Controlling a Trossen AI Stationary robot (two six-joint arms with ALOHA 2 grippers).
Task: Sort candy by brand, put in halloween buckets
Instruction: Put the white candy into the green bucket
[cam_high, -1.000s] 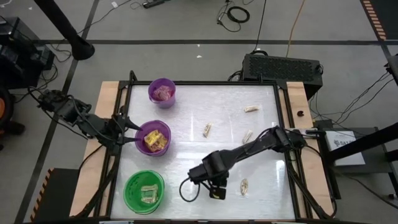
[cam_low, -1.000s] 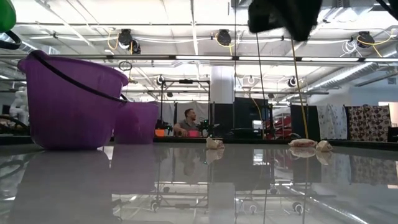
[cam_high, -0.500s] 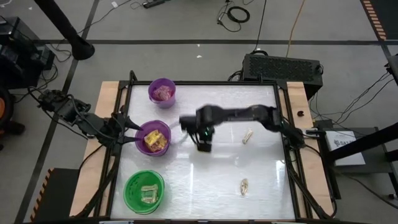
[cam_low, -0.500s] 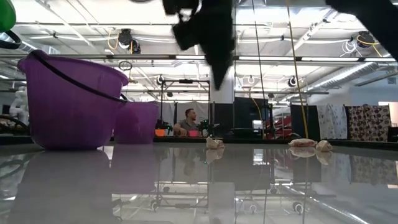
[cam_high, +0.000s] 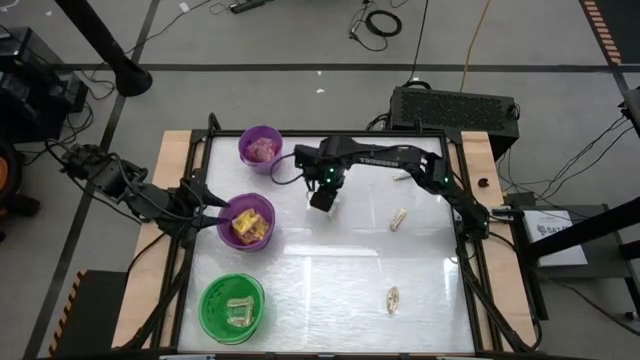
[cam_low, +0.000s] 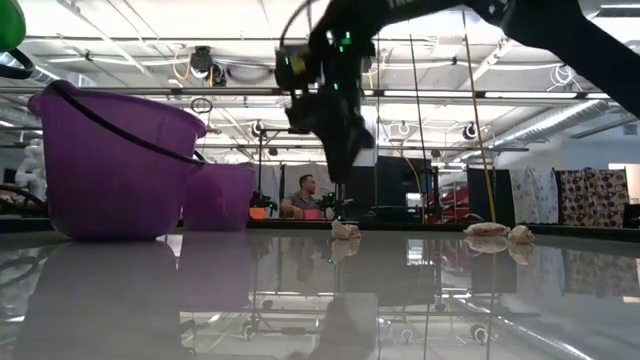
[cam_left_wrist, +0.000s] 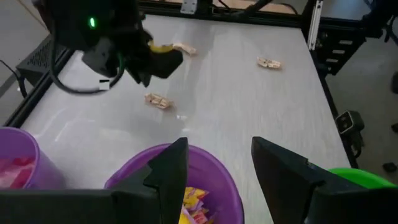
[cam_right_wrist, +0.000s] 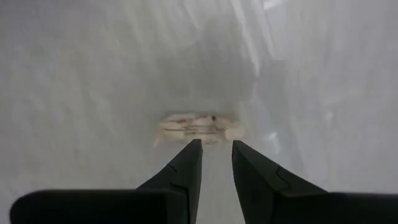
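Note:
Next, I turn my right gripper, open it wider and grip the candy's end (cam_right_wrist: 234, 130), because the tan candy lies crosswise under that gripper's narrow finger gap.
Three buckets stand along the table's left side: a small purple one (cam_high: 243, 143) holding pink-red packets, a wider purple one (cam_high: 246, 248) holding yellow packets, and a green one (cam_high: 203, 310) holding pale tan pieces. My right gripper (cam_right_wrist: 216, 144) hangs above the table, pointing down, its fingers a narrow gap apart with nothing between them. A tan candy (cam_right_wrist: 199, 127) lies flat on the table just past the fingertips. In the high view this gripper (cam_high: 322, 200) hides that candy. My left gripper (cam_left_wrist: 214, 168) waits open over the wider purple bucket's left rim.
Three more tan candies lie on the table's right half: one far (cam_high: 403, 175), one in the middle (cam_high: 398, 218), one near (cam_high: 392, 298). A black frame (cam_high: 455, 200) borders the table. The middle and near part of the table is otherwise bare.
My right gripper has swung from the near part of the table, right of the green bucket, toward the far edge. It now hangs above the tan candy beside the wider purple bucket. The candies and buckets have stayed where they were.

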